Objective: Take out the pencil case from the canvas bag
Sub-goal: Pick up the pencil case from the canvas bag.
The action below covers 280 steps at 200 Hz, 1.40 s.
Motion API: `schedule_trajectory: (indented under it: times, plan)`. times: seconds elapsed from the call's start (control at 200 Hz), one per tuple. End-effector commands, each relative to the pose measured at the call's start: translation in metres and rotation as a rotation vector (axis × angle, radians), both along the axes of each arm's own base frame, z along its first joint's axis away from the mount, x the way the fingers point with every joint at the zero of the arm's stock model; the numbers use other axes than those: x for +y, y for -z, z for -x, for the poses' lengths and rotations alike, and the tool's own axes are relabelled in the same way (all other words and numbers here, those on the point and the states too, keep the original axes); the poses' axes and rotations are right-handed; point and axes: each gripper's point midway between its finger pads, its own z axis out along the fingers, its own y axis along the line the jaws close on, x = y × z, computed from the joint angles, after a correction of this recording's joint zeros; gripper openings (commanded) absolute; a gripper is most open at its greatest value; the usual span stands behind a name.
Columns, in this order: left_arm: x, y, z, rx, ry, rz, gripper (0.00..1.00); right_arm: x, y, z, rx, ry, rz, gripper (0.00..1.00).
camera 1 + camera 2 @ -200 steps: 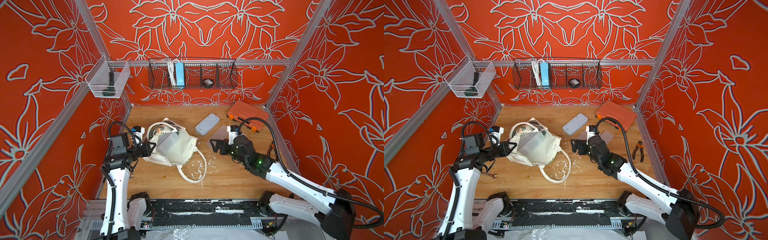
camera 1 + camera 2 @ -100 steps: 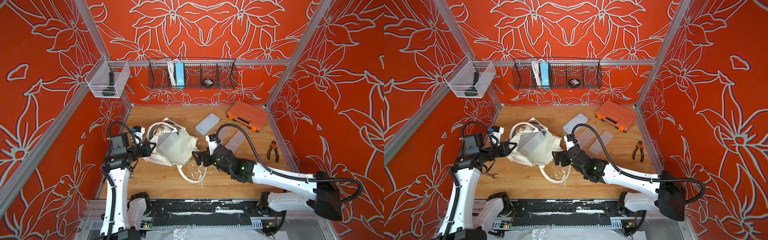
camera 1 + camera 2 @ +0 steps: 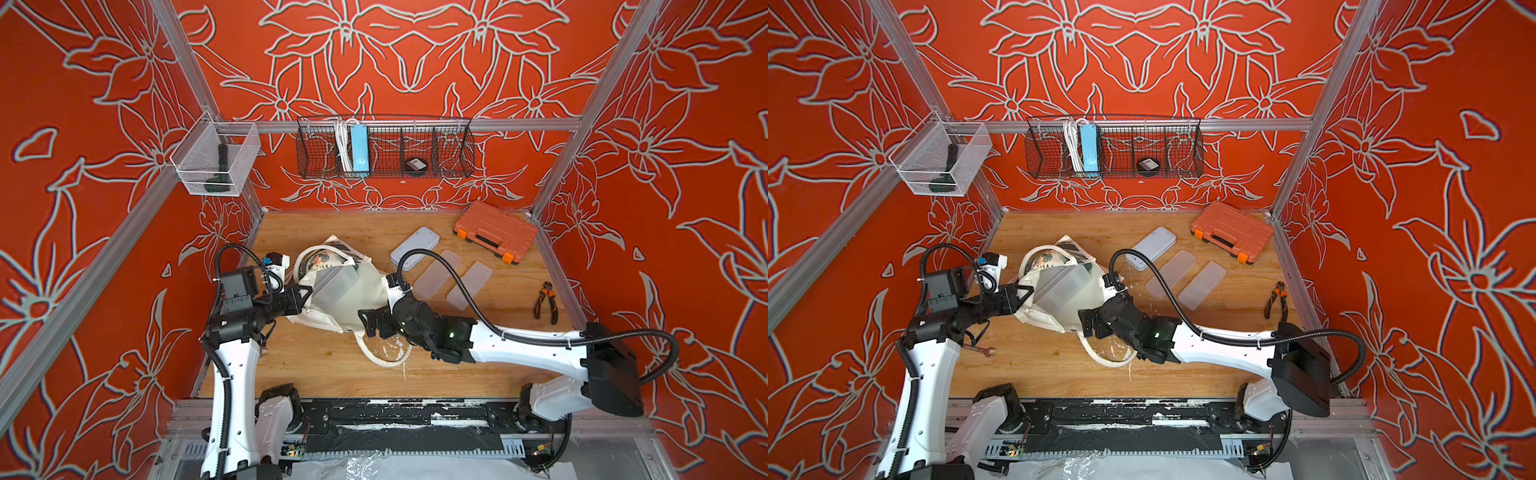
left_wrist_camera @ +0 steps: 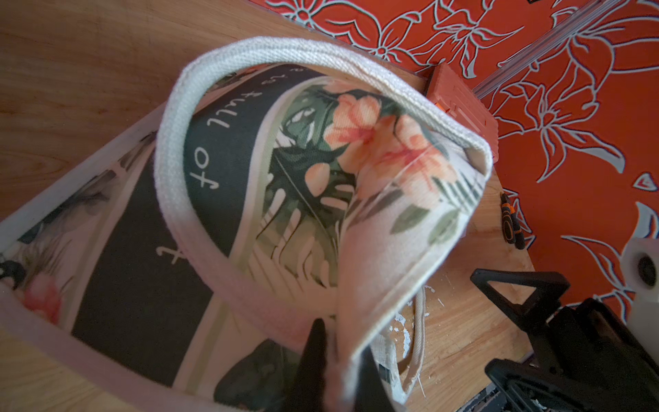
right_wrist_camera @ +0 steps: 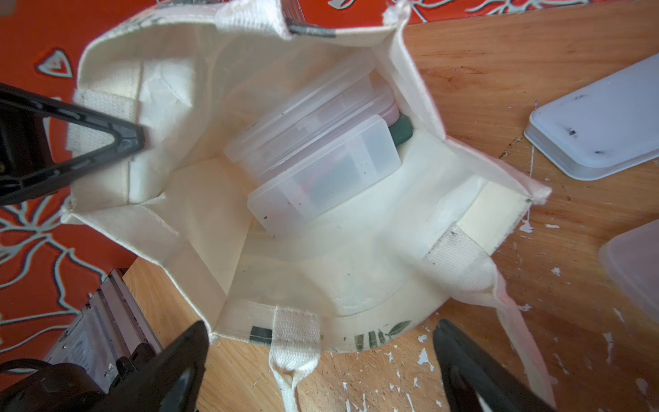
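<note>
Next, I reach into the canvas bag with my right gripper and close it on the long sides (image 3: pixel 337 289) (image 5: pixel 322 179) of the clear plastic pencil case nearest the bag's opening.
The cream canvas bag (image 3: pixel 365 291) (image 3: pixel 1084 307) lies on its side on the wooden table, its mouth held open. My left gripper (image 3: pixel 305 297) (image 4: pixel 340 371) is shut on the bag's rim, beside the floral panel (image 4: pixel 356 149). In the right wrist view I look straight into the bag (image 5: pixel 199 199). A clear plastic pencil case (image 5: pixel 321 167) lies inside, stacked on another clear box. My right gripper (image 3: pixel 368 324) (image 5: pixel 321 326) stands open just outside the bag's mouth, holding nothing. One white handle (image 3: pixel 384 361) trails on the table beneath it.
Two translucent cases (image 3: pixel 438 274) (image 3: pixel 469 284) and a grey-white case (image 3: pixel 414 248) lie right of the bag. An orange tool case (image 3: pixel 494 230) sits at the back right, pliers (image 3: pixel 546 301) by the right wall. A wire basket (image 3: pixel 384 151) and a clear bin (image 3: pixel 216 160) hang on the walls.
My right arm has swung left from beside the cases on the table to the bag's mouth, staying open. The left gripper and the bag have not moved.
</note>
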Motion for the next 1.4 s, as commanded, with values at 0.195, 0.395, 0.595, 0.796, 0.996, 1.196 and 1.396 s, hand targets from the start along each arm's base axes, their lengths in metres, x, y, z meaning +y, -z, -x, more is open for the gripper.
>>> schedule_trajectory:
  times: [0.195,0.395,0.595,0.796,0.996,1.196,1.396]
  plan:
    - [0.002,0.001,0.002,-0.009,0.010,-0.028,0.00,0.040,0.016,0.005,0.060,-0.086,-0.019,0.94]
    - [-0.006,-0.002,0.006,-0.016,0.050,-0.005,0.00,0.056,0.024,0.004,0.071,-0.116,-0.041,0.92]
    - [-0.007,-0.001,0.007,-0.012,0.059,-0.005,0.00,0.067,0.038,0.006,0.130,-0.117,-0.054,0.91]
    - [-0.008,-0.003,0.009,-0.017,0.071,-0.012,0.00,0.075,0.051,0.002,0.180,-0.089,-0.054,0.91]
    - [-0.009,-0.004,0.009,-0.020,0.097,-0.029,0.00,0.081,0.060,-0.007,0.224,-0.029,-0.085,0.92]
    - [-0.011,-0.006,0.007,-0.029,0.153,-0.049,0.00,0.083,0.068,-0.017,0.304,0.047,-0.110,0.92]
    - [-0.014,-0.015,0.010,-0.045,0.203,-0.087,0.00,0.093,0.077,-0.023,0.369,0.093,-0.153,0.92]
